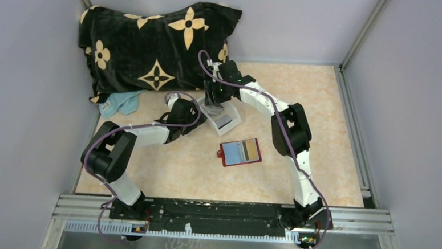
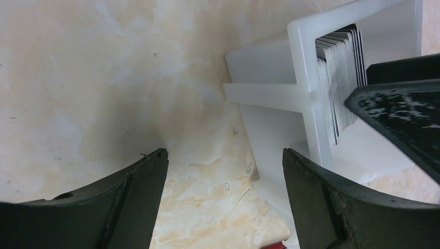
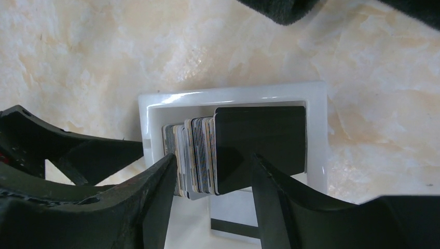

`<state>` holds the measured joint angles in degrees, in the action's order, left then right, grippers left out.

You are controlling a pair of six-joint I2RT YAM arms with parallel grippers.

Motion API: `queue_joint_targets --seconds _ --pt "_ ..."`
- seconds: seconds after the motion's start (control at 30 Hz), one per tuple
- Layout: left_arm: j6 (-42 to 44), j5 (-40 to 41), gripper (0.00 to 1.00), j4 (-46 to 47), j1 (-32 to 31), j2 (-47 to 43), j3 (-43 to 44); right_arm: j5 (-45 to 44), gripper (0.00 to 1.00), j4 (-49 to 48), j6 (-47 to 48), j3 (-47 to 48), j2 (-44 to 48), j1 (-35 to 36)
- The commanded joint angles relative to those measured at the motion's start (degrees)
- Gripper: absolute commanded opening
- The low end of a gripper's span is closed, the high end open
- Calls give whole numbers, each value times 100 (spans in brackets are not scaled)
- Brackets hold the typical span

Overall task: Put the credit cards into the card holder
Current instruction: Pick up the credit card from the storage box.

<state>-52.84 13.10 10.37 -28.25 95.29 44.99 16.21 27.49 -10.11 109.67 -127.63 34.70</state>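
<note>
The open fingers of my right gripper straddle the thick stack of cards, so they should next pinch only the dark card at its end (image 3: 259, 134) before lifting.
A stack of credit cards (image 3: 200, 155) stands on edge in a small white tray (image 3: 233, 93), with a dark card (image 3: 259, 140) at its right end. My right gripper (image 3: 214, 158) is open, its fingers astride the stack from above. In the top view it (image 1: 216, 100) hangs over the tray (image 1: 233, 124). My left gripper (image 2: 224, 155) is open and empty, low over the table just left of the tray (image 2: 270, 93); the cards (image 2: 340, 78) show there too. The red card holder (image 1: 240, 152) lies open nearer me with blue, grey and tan cards in its slots.
A black cushion with tan flower marks (image 1: 154, 47) lies at the back left, with a light-blue cloth (image 1: 120, 102) at its edge. Another card with a dark stripe (image 3: 233, 225) lies flat in the tray's near part. Grey walls close in the table.
</note>
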Motion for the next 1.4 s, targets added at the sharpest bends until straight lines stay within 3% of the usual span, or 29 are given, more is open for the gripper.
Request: queue_joint_targets --seconds 0.0,0.2,0.43,1.37 --pt "68 -55 88 -260 59 213 10 300 54 -153 -45 281 -253 -41" --pt "65 -74 88 -260 67 214 7 430 54 -207 -138 167 -287 -51" --pt "101 -95 88 -257 78 231 19 704 43 -500 -313 -178 -14 -36" --pt "179 -124 88 -309 161 245 -25 339 26 -360 -159 -183 559 125"
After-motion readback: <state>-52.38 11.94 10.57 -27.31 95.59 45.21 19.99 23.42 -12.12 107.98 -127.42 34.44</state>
